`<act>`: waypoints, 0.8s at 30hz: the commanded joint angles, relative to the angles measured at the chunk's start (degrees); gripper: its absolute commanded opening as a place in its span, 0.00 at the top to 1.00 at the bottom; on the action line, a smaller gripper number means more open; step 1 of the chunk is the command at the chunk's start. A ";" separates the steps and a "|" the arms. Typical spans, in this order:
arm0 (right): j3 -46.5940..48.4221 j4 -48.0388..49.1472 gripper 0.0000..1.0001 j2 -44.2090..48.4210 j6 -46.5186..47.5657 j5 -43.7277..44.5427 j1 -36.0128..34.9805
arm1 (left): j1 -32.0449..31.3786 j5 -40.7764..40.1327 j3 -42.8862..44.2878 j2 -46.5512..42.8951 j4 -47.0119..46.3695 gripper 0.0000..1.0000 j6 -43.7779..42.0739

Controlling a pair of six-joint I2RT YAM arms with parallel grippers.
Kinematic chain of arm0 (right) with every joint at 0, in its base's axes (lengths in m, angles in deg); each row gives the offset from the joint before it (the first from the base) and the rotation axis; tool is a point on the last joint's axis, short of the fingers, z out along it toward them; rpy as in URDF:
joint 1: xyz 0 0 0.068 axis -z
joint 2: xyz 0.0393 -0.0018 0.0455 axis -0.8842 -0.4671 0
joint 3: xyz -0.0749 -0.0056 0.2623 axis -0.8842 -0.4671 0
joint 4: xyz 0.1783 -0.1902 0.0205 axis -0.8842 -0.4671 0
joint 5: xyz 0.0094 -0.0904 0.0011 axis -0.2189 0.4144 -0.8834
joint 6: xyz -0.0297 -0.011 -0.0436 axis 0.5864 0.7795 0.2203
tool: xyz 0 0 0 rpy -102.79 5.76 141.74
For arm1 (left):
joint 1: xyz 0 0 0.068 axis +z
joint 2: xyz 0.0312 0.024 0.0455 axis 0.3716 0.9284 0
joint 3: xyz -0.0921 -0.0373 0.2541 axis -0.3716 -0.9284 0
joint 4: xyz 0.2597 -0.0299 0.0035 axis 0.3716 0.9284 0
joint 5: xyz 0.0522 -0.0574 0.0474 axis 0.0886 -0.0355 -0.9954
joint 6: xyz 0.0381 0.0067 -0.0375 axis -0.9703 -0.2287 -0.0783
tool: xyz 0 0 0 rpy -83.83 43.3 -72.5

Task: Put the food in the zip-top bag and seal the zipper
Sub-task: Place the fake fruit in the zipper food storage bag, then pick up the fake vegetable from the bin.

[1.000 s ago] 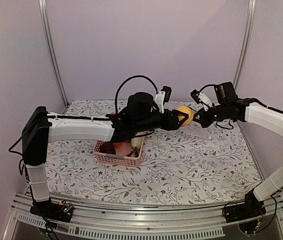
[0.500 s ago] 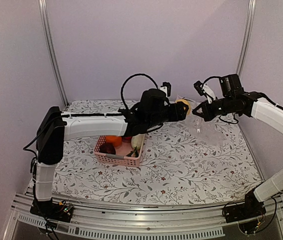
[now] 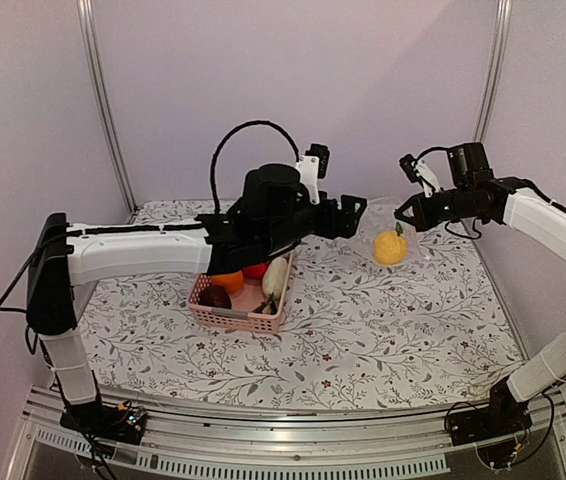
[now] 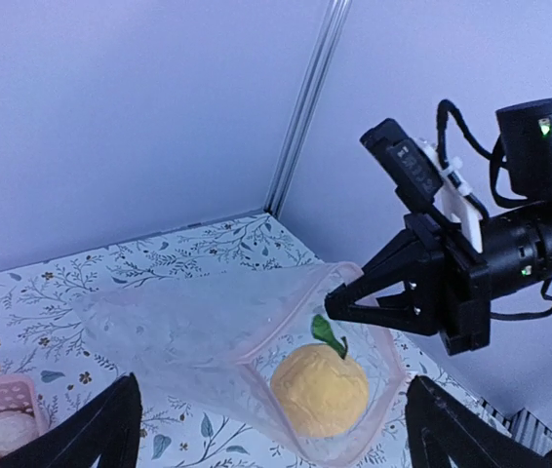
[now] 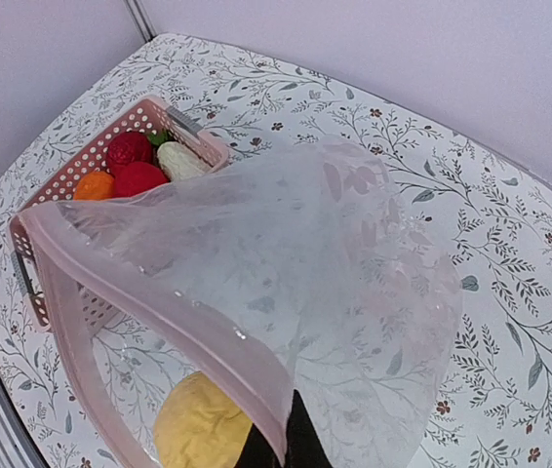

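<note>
The fingers of my left gripper will close around the middle of the red piece [image 3: 255, 271] that lies between the orange and the white radish in the pink basket.
The clear zip-top bag [image 3: 410, 232] hangs by its mouth from my right gripper [image 3: 406, 213], which is shut on its pale pink zipper strip [image 5: 159, 292]. The mouth is open. The yellow fruit [image 3: 390, 246] lies inside the bag, and it also shows in the left wrist view [image 4: 320, 390] and the right wrist view [image 5: 198, 429]. My left gripper [image 3: 353, 212] is open and empty, a short way left of the bag's mouth. The orange [image 3: 227, 282], a red piece [image 3: 255, 270], the maroon piece [image 3: 214, 297] and a white radish [image 3: 275, 278] lie in the pink basket [image 3: 233, 320].
The pink basket stands left of centre on the floral cloth, under my left forearm. Metal frame posts [image 3: 488, 80] rise at the back corners. The right arm's camera and cable sit just behind the bag.
The yellow fruit has left my left gripper and now lies in the bag. The left gripper has opened and drawn back to the left. The right gripper has stayed shut on the bag's mouth.
</note>
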 commanded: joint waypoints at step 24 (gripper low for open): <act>6.48 1.38 1.00 -1.00 0.58 5.80 10.32 | 4.50 -7.54 -20.93 -17.59 33.48 0.13 -1.44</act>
